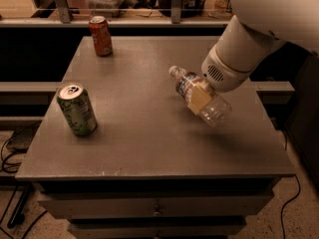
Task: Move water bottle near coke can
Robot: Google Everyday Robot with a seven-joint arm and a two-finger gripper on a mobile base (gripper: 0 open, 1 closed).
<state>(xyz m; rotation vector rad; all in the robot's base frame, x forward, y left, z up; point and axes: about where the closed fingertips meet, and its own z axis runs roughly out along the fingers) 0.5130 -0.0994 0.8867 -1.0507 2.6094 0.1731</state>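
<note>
I will release the water bottle on the table's far part (145,62), beside the coke can, slightly closer to the drawers.
The water bottle (212,109), clear crinkled plastic with a white cap and a red-blue label band, is held tilted above the right part of the grey table (144,133), cap pointing up-left. My gripper (199,97) is shut on its middle; one cream-coloured finger (199,100) lies across the bottle. The white arm comes in from the upper right. The coke can (101,36), red-orange with a silver top, stands upright at the table's far left corner, far from the bottle.
A green-patterned can (77,108) with a silver top stands upright near the table's left edge. Drawers sit under the tabletop. A shelf with a railing and clutter runs behind the table. Cables lie on the floor at left.
</note>
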